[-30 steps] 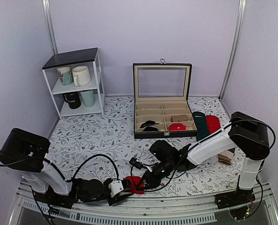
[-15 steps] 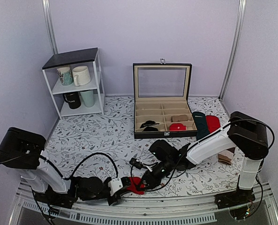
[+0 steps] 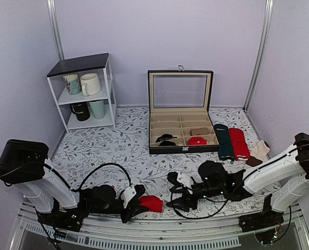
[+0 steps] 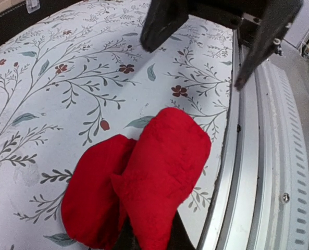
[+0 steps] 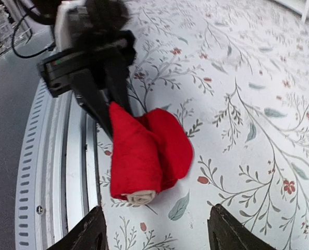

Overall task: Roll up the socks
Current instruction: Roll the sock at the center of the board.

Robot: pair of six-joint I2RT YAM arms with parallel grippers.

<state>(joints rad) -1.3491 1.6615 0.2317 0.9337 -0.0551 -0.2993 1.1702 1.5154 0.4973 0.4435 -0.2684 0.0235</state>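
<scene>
I see a red flap bulging beside the roll in my left gripper, so next I take the beige-core end (image 5: 141, 196) with my right gripper and hold it while my left gripper regrips.
The socks (image 3: 152, 203) lie as one bright red roll on the floral cloth close to the front rail. In the right wrist view the socks (image 5: 144, 148) show a beige core (image 5: 141, 196) at the near end. My left gripper (image 3: 135, 201) is shut on the roll's left side; from its own camera the socks (image 4: 159, 166) cover the dark fingertips of the left gripper (image 4: 150, 235). My right gripper (image 3: 173, 191) stands open just right of the roll, apart from it. In its own view the right gripper (image 5: 157, 234) has nothing between its fingers (image 5: 86, 235).
An open compartment box (image 3: 181, 147) sits mid-table. A dark green sock (image 3: 224, 141) and a plain red sock (image 3: 239, 144) lie right of it, with a beige cloth (image 3: 259, 151) beyond. A white shelf with mugs (image 3: 84, 94) stands back left. The metal rail (image 3: 159, 238) borders the front edge.
My right gripper has opened, let go of the roll and drawn back to the right, its arm lowering. My left gripper has shut on the roll.
</scene>
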